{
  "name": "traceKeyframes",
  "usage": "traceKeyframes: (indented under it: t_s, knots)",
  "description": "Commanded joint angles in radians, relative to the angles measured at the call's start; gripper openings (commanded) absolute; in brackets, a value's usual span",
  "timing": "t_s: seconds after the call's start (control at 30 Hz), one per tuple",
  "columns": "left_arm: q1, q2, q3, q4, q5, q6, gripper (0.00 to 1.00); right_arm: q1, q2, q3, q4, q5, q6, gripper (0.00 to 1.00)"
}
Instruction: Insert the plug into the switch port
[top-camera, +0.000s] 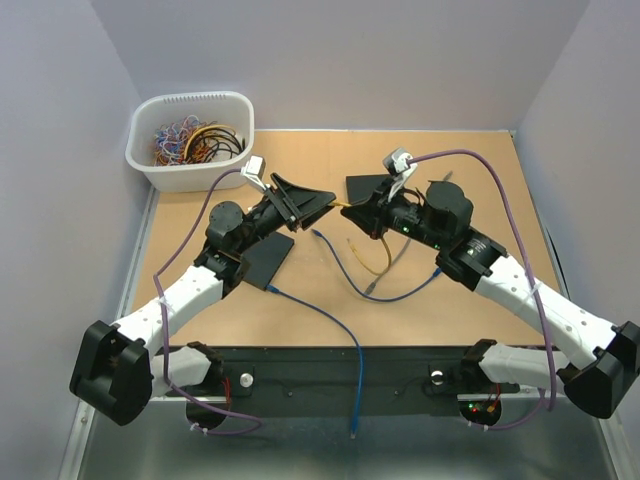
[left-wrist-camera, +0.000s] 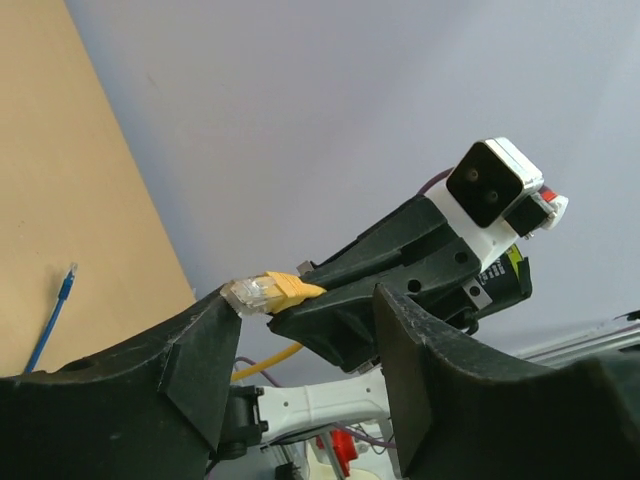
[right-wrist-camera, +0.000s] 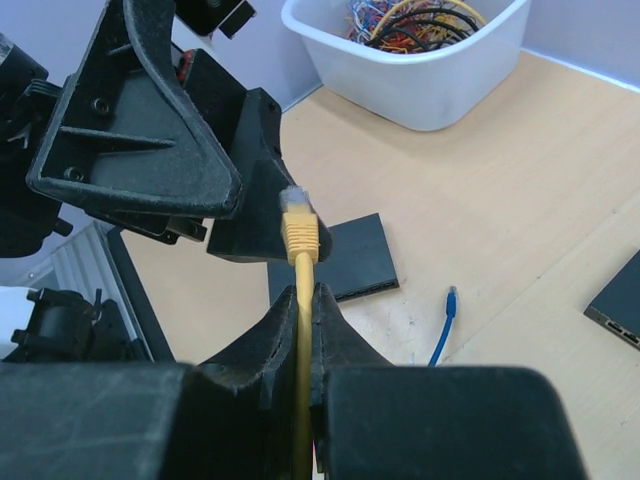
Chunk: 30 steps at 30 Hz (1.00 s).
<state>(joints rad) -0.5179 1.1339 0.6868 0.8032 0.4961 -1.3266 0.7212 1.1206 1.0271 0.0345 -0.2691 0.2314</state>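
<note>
I will hold the clear tip with my left gripper while my right gripper, which holds the yellow cable behind the plug's boot, takes the boot (right-wrist-camera: 300, 238).
My right gripper (right-wrist-camera: 306, 290) is shut on a yellow cable just behind its clear-tipped plug (right-wrist-camera: 300, 225), which sticks out past the fingertips. In the top view both grippers meet above the middle of the table, with the plug (top-camera: 340, 203) between them. My left gripper (left-wrist-camera: 305, 298) is open, and the plug (left-wrist-camera: 262, 292) rests against the tip of one of its fingers (left-wrist-camera: 200, 350). A flat black switch (top-camera: 262, 262) lies on the table under the left arm; its port side (right-wrist-camera: 340, 262) shows below the plug in the right wrist view.
A second black box (top-camera: 365, 186) lies behind the right gripper. A blue cable (top-camera: 340, 310) and loose yellow and grey cable ends cross the table's middle. A white bin (top-camera: 190, 175) of coiled cables stands at the back left.
</note>
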Motion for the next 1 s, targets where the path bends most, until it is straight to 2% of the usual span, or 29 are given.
traceKeyframes:
  t_s: [0.0,0.1,0.2,0.6,0.67,0.73,0.87,0.9,0.97]
  knots:
    - [-0.002,-0.008,0.056,0.021,-0.011,0.021,0.70,0.009,-0.044,-0.005,0.036,-0.025,-0.017,0.00]
    - [-0.001,-0.008,0.057,0.017,-0.022,0.023,0.70,0.007,-0.039,-0.010,0.038,-0.025,-0.020,0.01]
    - [-0.002,-0.005,0.062,0.016,-0.019,0.024,0.66,0.009,-0.025,-0.018,0.039,-0.025,-0.020,0.00]
    - [-0.002,0.000,0.071,0.016,-0.013,0.033,0.26,0.026,0.007,-0.045,0.056,0.018,-0.035,0.00]
    - [-0.002,-0.002,0.071,0.014,-0.014,0.036,0.17,0.030,0.015,-0.045,0.056,0.015,-0.038,0.01]
    - [-0.002,0.003,0.071,0.014,-0.014,0.040,0.01,0.034,0.022,-0.048,0.057,0.016,-0.043,0.01]
    - [-0.002,0.009,0.068,0.005,-0.021,0.047,0.00,0.038,0.027,-0.048,0.058,0.007,-0.044,0.00]
    - [-0.004,0.010,0.066,0.002,-0.024,0.055,0.00,0.038,0.025,-0.045,0.056,0.007,-0.040,0.02]
    - [-0.004,0.009,0.066,-0.001,-0.025,0.069,0.00,0.037,0.021,-0.041,0.056,-0.002,-0.026,0.32]
